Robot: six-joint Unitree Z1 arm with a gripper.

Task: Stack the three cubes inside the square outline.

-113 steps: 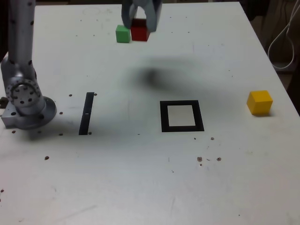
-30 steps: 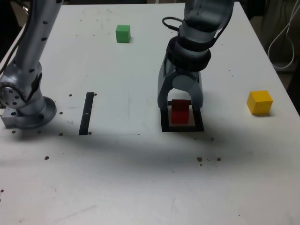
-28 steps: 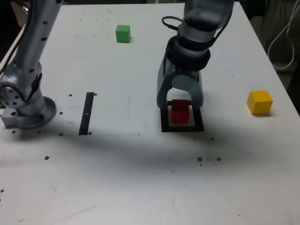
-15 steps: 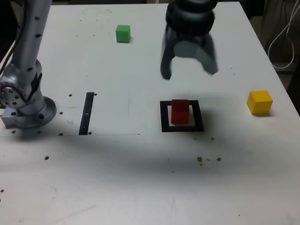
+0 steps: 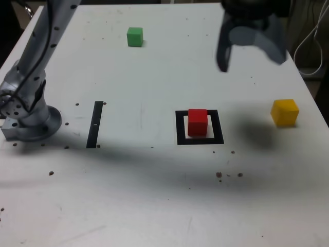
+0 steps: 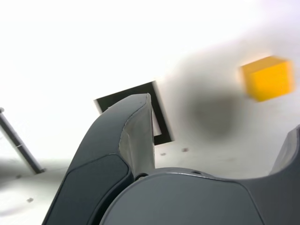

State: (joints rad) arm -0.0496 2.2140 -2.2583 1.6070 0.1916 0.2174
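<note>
The red cube already sits inside the black square outline, so next my gripper closes on the opposite sides of the yellow cube (image 5: 285, 113) (image 6: 268, 79).
The red cube (image 5: 197, 122) sits alone inside the black square outline (image 5: 180, 128), near the table's middle. My gripper (image 5: 250, 57) hangs open and empty high above the table, up and toward the exterior view's right of the outline. The yellow cube (image 5: 285, 112) rests on the table at the exterior view's right, below the gripper; the wrist view shows the yellow cube (image 6: 267, 78) blurred beyond the fingers (image 6: 138, 136) and part of the outline (image 6: 157, 103). The green cube (image 5: 134, 37) stands at the far side of the table. The red cube is hidden in the wrist view.
The arm's grey base (image 5: 25, 116) stands at the exterior view's left edge. A narrow black strip (image 5: 95, 124) lies between the base and the outline. White cables (image 5: 313, 36) hang beyond the table's right edge. Small dark specks dot the tabletop.
The gripper let go of the red cube inside the outline, rose, and swung toward the exterior view's right, toward the yellow cube. The red cube has moved into the outline.
</note>
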